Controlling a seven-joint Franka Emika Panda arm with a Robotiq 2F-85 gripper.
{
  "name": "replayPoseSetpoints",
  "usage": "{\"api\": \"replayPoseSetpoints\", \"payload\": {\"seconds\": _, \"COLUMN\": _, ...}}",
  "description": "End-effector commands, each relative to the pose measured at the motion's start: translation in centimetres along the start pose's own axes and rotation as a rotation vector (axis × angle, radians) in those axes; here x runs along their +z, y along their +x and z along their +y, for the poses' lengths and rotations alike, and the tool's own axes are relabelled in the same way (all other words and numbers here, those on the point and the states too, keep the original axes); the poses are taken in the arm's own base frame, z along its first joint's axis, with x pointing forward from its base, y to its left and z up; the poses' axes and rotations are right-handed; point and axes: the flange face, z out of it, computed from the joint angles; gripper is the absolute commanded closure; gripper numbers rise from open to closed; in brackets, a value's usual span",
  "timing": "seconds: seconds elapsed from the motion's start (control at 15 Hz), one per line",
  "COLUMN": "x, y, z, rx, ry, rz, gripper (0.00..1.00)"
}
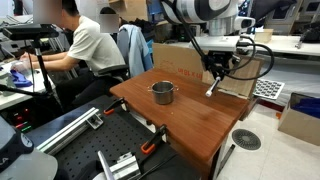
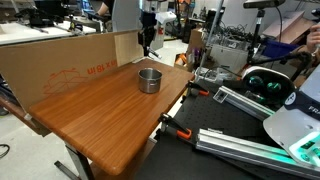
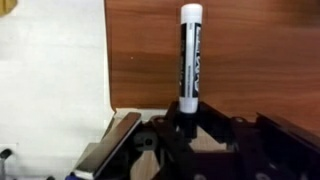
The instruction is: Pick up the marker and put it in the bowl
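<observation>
Next, I let go of the marker inside the metallic grey bowl (image 1: 162, 88), so that it leans on the bowl's rim.
My gripper (image 3: 190, 118) is shut on the marker (image 3: 191, 55), a whitish stick with dark print that sticks out from the jaws over the wooden table. In an exterior view the gripper (image 1: 215, 76) hangs above the table's far right side with the marker (image 1: 211, 89) tilted below it. The metallic grey bowl (image 1: 162, 92) stands upright on the table, apart from the gripper and to its left. In an exterior view the bowl (image 2: 149, 79) sits mid-table and the gripper (image 2: 147, 40) is behind it near the cardboard; the marker shows there as a small white stick angled down from the jaws.
A large cardboard box (image 1: 185, 58) stands along the table's back edge and also shows in an exterior view (image 2: 70, 60). A person (image 1: 88, 45) sits at a desk nearby. Orange-handled clamps (image 2: 178, 128) grip the edge of the black board beside the wooden table. Metal rails (image 2: 250, 105) lie beside the table.
</observation>
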Motion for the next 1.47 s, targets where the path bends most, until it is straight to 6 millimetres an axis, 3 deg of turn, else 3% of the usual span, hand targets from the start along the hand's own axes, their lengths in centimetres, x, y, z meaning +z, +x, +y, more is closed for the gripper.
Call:
{"api": "replayPoseSetpoints", "payload": {"seconds": 0.0, "x": -3.0, "y": -2.1, "z": -3.2, "rx": -0.046, "ry": -0.021, "rz": 0.143, "gripper": 0.94}}
{"api": "replayPoseSetpoints", "payload": {"seconds": 0.2, "x": -4.7, "y": -3.6, "z": -6.7, "rx": -0.095, "ry": -0.033, "rz": 0.235, "gripper": 0.94}}
{"api": "replayPoseSetpoints", "payload": {"seconds": 0.27, "x": -5.4, "y": -5.4, "z": -7.5, "rx": -0.108, "ry": -0.037, "rz": 0.261, "gripper": 0.94}}
{"api": "replayPoseSetpoints", "payload": {"seconds": 0.53, "x": -6.7, "y": -10.1, "z": -9.6, "rx": -0.141, "ry": -0.043, "rz": 0.331, "gripper": 0.94}}
{"api": "replayPoseSetpoints", "payload": {"seconds": 0.8, "x": -7.2, "y": -12.6, "z": -11.7, "rx": -0.202, "ry": -0.051, "rz": 0.414, "gripper": 0.94}}
{"api": "replayPoseSetpoints", "payload": {"seconds": 1.0, "x": -7.4, "y": -12.9, "z": -13.1, "rx": -0.246, "ry": -0.055, "rz": 0.472, "gripper": 0.94}}
{"api": "replayPoseSetpoints", "payload": {"seconds": 1.2, "x": -7.4, "y": -11.8, "z": -14.8, "rx": -0.271, "ry": -0.042, "rz": 0.512, "gripper": 0.94}}
{"api": "replayPoseSetpoints", "payload": {"seconds": 1.4, "x": -6.5, "y": -10.6, "z": -18.0, "rx": -0.306, "ry": 0.005, "rz": 0.492, "gripper": 0.94}}
